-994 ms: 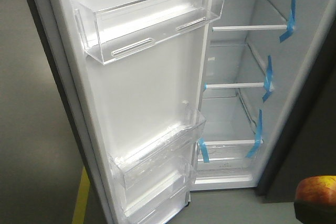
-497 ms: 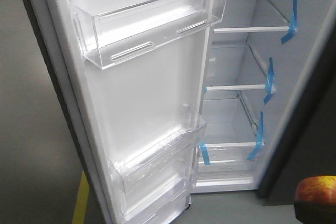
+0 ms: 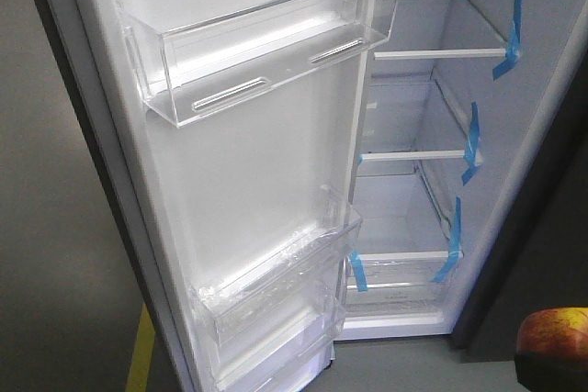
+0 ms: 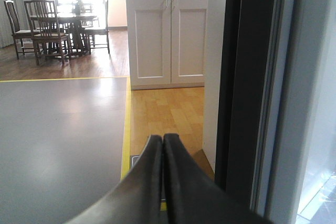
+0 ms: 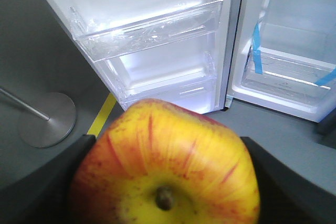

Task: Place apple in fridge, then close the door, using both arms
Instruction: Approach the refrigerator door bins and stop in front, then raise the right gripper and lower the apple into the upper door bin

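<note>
The apple, now held outside the fridge, will leave my right gripper in the door's top clear bin (image 3: pixel 318 8), toward the end nearest the glass shelves.
The red and yellow apple (image 5: pixel 165 166) fills the right wrist view, stem toward the camera, with my right gripper (image 5: pixel 165 153) shut on it, a black finger on each side. In the front view the apple (image 3: pixel 556 332) sits at the bottom right corner, outside the fridge (image 3: pixel 404 199). The fridge stands open, showing a white interior, glass shelves and blue tape strips (image 3: pixel 470 140). The door (image 3: pixel 248 162) is swung wide, its white lining and clear bins (image 3: pixel 266 43) facing me. My left gripper (image 4: pixel 163 139) is shut on nothing, left of the door's dark edge (image 4: pixel 247 77).
A yellow floor line (image 3: pixel 140 351) runs beside the door's foot on grey floor. A round metal stand base (image 5: pixel 47 119) lies left of the door. Beyond the left gripper are wood flooring, a white cabinet (image 4: pixel 168 30), and a dining table with chairs (image 4: pixel 52 24).
In the front view the fridge and door have drifted slightly downward and the door's left edge slightly leftward. The apple keeps its place in the bottom right corner.
</note>
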